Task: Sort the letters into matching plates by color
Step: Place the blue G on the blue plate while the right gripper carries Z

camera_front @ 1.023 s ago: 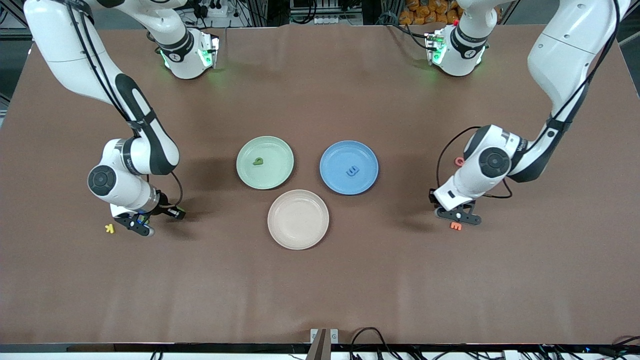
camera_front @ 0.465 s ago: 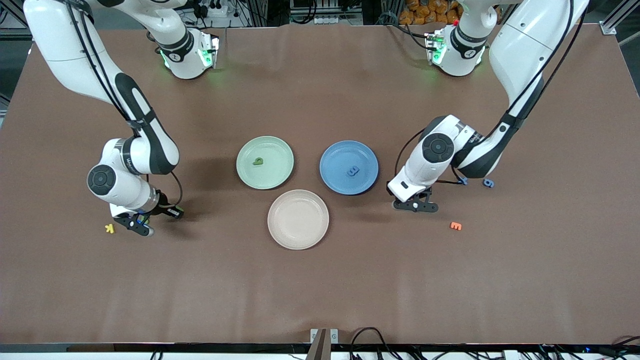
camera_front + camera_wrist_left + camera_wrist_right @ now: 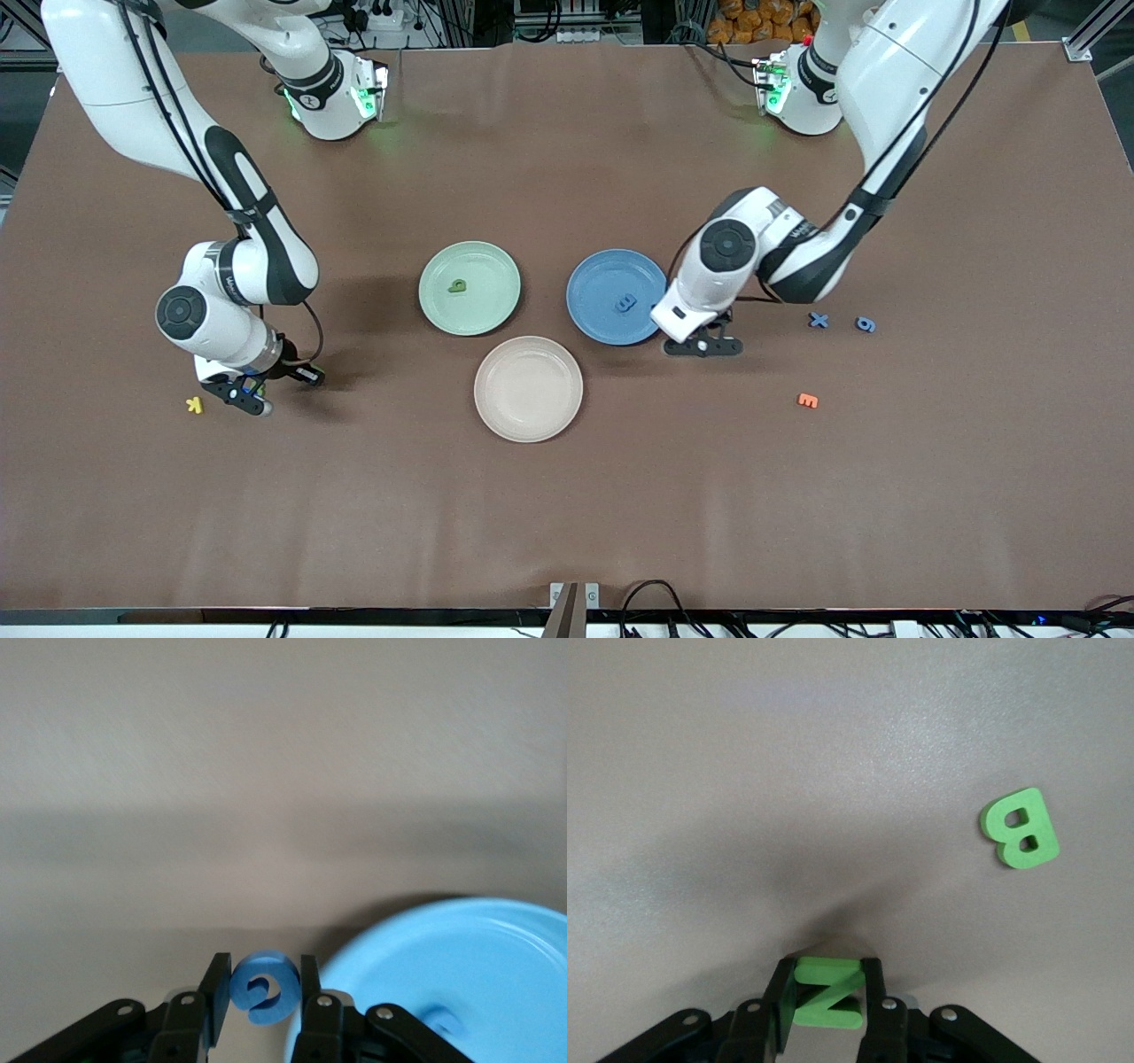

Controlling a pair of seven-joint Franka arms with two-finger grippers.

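Observation:
The robot's right gripper needs to release the green Z, now held low over the table, in the mint green plate (image 3: 475,283), next to the green letter there.
My left gripper (image 3: 704,346) is shut on a small round blue letter (image 3: 264,964) and holds it just beside the rim of the blue plate (image 3: 592,323), which also shows in the left wrist view (image 3: 461,974). One blue letter (image 3: 625,303) lies in that plate. Two more blue letters, an X (image 3: 819,320) and a round one (image 3: 865,325), lie on the table toward the left arm's end. My right gripper (image 3: 237,392) is shut on a green Z (image 3: 827,971), low over the table. A green B (image 3: 1019,828) lies nearby. The mint green plate (image 3: 483,315) holds one green letter (image 3: 457,286).
A beige plate (image 3: 528,388) sits nearer the front camera than the two coloured plates. An orange letter (image 3: 807,400) lies toward the left arm's end. A yellow K (image 3: 194,405) lies beside my right gripper.
My left arm has swung from over the orange letter to the blue plate's rim, carrying the blue letter and uncovering two blue letters. My right gripper has barely moved.

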